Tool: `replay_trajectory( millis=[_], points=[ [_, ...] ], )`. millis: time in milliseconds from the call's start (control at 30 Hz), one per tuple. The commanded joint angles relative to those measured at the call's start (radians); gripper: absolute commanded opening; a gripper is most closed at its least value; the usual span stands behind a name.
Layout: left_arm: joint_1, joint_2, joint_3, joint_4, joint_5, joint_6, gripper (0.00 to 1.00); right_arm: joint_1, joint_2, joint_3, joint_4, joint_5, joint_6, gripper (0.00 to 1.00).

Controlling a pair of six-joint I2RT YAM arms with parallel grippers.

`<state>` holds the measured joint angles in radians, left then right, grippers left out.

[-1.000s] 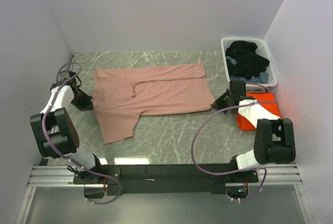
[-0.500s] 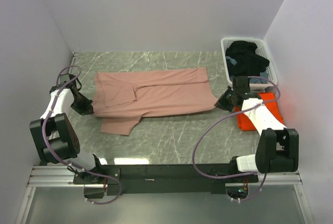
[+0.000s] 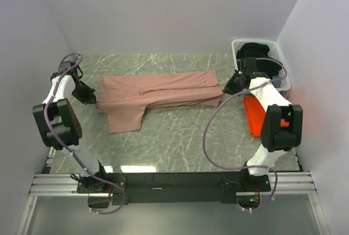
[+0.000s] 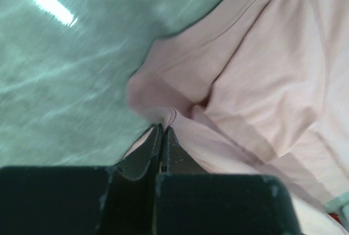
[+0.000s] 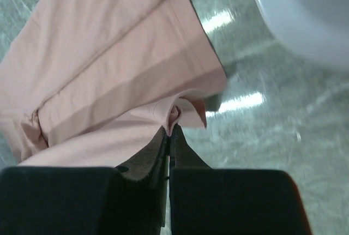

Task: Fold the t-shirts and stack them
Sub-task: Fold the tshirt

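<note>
The pink shirt's collar bends crookedly under the fabric in my left gripper, so this gripper should put that fabric down and grab the collar's protruding tip [image 4: 138,93].
A dusty-pink t-shirt [image 3: 158,90] lies spread sideways across the middle of the table, its near half lifted and drawn over toward the back. My left gripper [image 3: 96,100] is shut on the shirt's left edge [image 4: 163,116], a pinch of hem between the fingertips. At the shirt's right end my right gripper [image 3: 223,91] is shut on the lower hem corner [image 5: 175,114]. One sleeve [image 3: 126,119] hangs out toward the front. A folded bright-orange t-shirt [image 3: 254,116] lies at the right, partly hidden by the right arm.
A white laundry basket [image 3: 281,67] with dark clothes [image 3: 260,60] stands at the back right corner, just behind the right gripper. Grey walls close in on the left, back and right. The marble tabletop [image 3: 180,137] shows in front of the pink shirt.
Both grippers have moved toward the back, carrying the pink shirt's near edge over itself. The shirt now looks narrower, and the orange shirt is more covered by the right arm.
</note>
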<state>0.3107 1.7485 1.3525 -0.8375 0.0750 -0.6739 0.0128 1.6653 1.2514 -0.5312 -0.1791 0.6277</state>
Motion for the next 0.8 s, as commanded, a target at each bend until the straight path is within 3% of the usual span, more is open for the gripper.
replay_trajectory(
  millis=[0,333,767],
  points=[
    [0.008,0.081,0.106,-0.005,-0.001,0.019,0.01,-0.008,0.069,0.089,0.005,0.020,-0.037,0.00],
    [-0.002,0.244,0.286,-0.014,0.022,0.030,0.02,-0.002,0.238,0.243,0.005,0.047,-0.069,0.00],
    [-0.007,0.307,0.292,0.055,0.009,0.007,0.09,-0.002,0.324,0.283,0.045,0.061,-0.098,0.04]
  ],
)
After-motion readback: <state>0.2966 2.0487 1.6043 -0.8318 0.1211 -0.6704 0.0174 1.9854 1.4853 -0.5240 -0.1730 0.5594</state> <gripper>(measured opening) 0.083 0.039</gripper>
